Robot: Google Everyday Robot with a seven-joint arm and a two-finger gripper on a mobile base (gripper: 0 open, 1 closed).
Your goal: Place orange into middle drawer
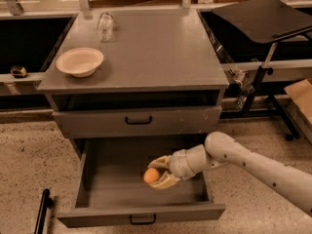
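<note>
The robot's gripper will release the orange on the grey tray of the middle drawer (pixel 154 179), just behind that drawer's black handle. The orange is now still held well above the bottom of that drawer, so it's too early to let go.
The orange (pixel 151 175) is small and round, and it sits between the cream fingers of my gripper (pixel 159 173). The gripper is shut on it. The arm reaches in from the right, and the gripper with the orange is in the open middle drawer (pixel 112 189), over its grey tray. I cannot tell whether the orange touches the tray floor. The drawer's black handle (pixel 142 220) is on its front panel at the bottom.
The upper drawer front (pixel 137 121) is closed above. On the cabinet top stand a cream bowl (pixel 80 61) at the left and a clear glass (pixel 105 26) at the back. A black stand (pixel 265 18) is at the right. A dark pole (pixel 43 211) is at the lower left.
</note>
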